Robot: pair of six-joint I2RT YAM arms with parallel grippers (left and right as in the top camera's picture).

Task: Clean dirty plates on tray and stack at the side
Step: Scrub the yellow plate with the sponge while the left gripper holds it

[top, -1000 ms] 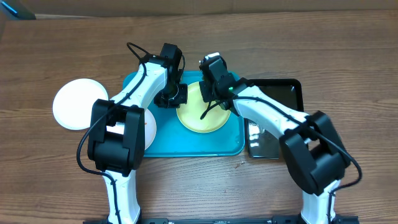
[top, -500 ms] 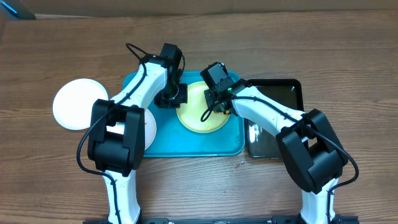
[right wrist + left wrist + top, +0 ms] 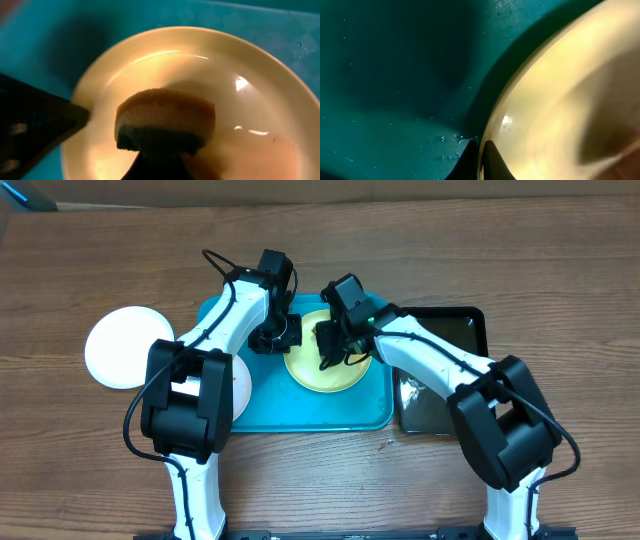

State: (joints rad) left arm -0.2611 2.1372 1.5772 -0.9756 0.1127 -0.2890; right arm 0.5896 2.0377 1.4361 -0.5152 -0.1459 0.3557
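The robot's right gripper needs to put the yellow sponge down near the middle of the glossy black tray (image 3: pixel 445 382).
The pale yellow-green plate (image 3: pixel 330 370) lies on the turquoise tray (image 3: pixel 300 415). My left gripper (image 3: pixel 284 335) is shut on the plate's left rim; the left wrist view shows the jaws (image 3: pixel 481 161) pinching the plate's edge (image 3: pixel 555 105) over the tray (image 3: pixel 395 75). My right gripper (image 3: pixel 333 342) is shut on a yellow sponge with a dark scrub side (image 3: pixel 165 117), pressed onto the plate (image 3: pixel 255 95). One white plate (image 3: pixel 122 346) lies on the table left of the tray. Another white plate (image 3: pixel 241 385) lies on the tray's left part, mostly hidden under my left arm.
A glossy black tray (image 3: pixel 455 330) sits right of the turquoise tray, partly under my right arm. My left gripper shows as a dark shape (image 3: pixel 35 127) at the plate's left rim in the right wrist view.
My right gripper has moved the sponge leftward and nearer across the yellow-green plate. The left gripper has stayed on the rim.
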